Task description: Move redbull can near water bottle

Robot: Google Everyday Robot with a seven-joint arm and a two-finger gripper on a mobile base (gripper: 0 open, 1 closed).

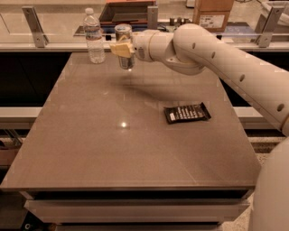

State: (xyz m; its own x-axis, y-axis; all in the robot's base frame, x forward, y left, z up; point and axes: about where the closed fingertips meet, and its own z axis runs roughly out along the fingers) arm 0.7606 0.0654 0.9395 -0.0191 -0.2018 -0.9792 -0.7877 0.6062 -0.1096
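Next, I let go of the redbull can on the table's far edge [119,67], standing upright and close next to the water bottle.
The redbull can [123,34], slim and silver, is held upright in my gripper [121,48], which is shut on its middle. The can's base hangs just above the table near the far edge. The water bottle [94,37], clear with a white cap, stands on the table's far left part, a short way left of the can. My white arm [212,54] reaches in from the right across the back of the table.
A flat black snack wrapper [187,113] lies on the brown table [90,149] right of centre. A rail with metal brackets [33,19] and a cardboard box [213,13] run behind the table's far edge.
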